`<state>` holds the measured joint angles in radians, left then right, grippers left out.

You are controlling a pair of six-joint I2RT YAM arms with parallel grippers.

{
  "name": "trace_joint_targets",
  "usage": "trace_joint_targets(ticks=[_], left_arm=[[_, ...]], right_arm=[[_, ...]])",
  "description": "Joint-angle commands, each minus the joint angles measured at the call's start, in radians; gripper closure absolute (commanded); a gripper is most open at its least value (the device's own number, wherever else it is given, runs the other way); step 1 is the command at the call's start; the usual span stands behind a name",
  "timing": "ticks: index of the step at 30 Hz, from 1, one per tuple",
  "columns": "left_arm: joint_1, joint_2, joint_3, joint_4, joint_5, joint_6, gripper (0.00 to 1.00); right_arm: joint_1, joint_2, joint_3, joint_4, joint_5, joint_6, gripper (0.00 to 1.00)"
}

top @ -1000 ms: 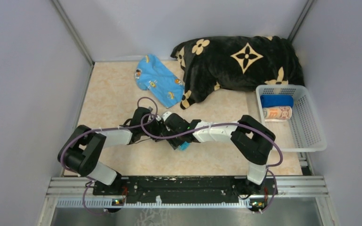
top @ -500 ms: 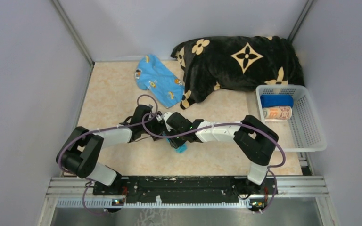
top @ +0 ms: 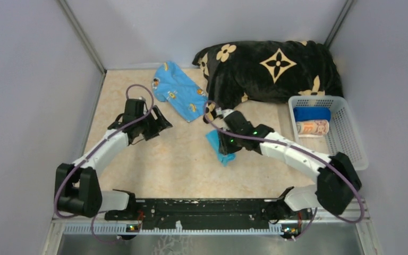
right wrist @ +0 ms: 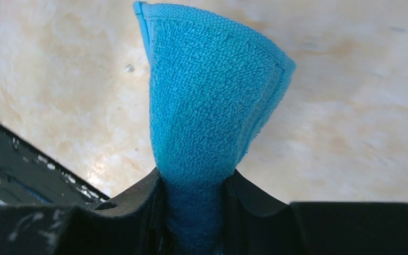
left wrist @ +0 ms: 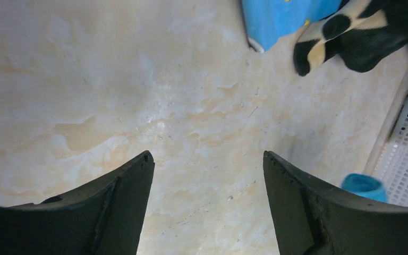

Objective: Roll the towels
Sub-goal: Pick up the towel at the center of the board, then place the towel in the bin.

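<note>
Next, I set the turquoise towel with my right gripper in the white basket (top: 312, 139), just in front of the cream roll with the pink print. The towel now hangs above the table middle.
My right gripper (top: 224, 144) is shut on the plain turquoise towel (top: 214, 143), which hangs from it as a rolled bundle above the table middle. In the right wrist view the towel (right wrist: 212, 101) fills the gap between the shut gripper's (right wrist: 194, 183) jaws. My left gripper (top: 158, 124) is open and empty over the left of the table, its jaws wide apart in the left wrist view (left wrist: 207, 159). The light blue cartoon-print towel (top: 179, 96) lies spread at the back. A dark blue roll (top: 312, 113) and a cream roll (top: 312, 128) with a pink and orange cartoon print lie in the white basket (top: 345, 151).
The large black plush blanket with tan flowers (top: 271, 66) is heaped at the back right, its corner overlapping the light blue towel. The basket stands at the right edge. Grey walls enclose the table on three sides. The rail with the arm bases (top: 207, 210) runs along the front.
The arms were close together at the table centre on the turquoise towel. The left gripper has let go and swung back left. The right gripper has carried the towel right and back.
</note>
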<state>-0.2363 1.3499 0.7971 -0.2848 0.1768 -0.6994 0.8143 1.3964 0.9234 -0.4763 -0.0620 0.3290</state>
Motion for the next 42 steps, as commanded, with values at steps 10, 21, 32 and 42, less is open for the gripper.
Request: trace_joint_targets(ticks=[10,21,32,42], left_arm=[[0.038,-0.244,0.160,-0.163,-0.177,0.353,0.14],[0.040,-0.245,0.113,-0.149,-0.160,0.352,0.13],[0.067,-0.229,0.090,-0.147,-0.131,0.339,0.12],[0.100,-0.205,0.087,-0.149,-0.126,0.329,0.12]], right_arm=[[-0.730,-0.338,0.134,-0.443,0.173,0.086,0.82],[-1.217,-0.313,0.097,-0.302,0.194,0.130,0.85],[-1.346,-0.239,-0.077,-0.143,0.358,0.288,0.86],[-1.353,-0.155,-0.173,-0.005,0.353,0.313,0.89]])
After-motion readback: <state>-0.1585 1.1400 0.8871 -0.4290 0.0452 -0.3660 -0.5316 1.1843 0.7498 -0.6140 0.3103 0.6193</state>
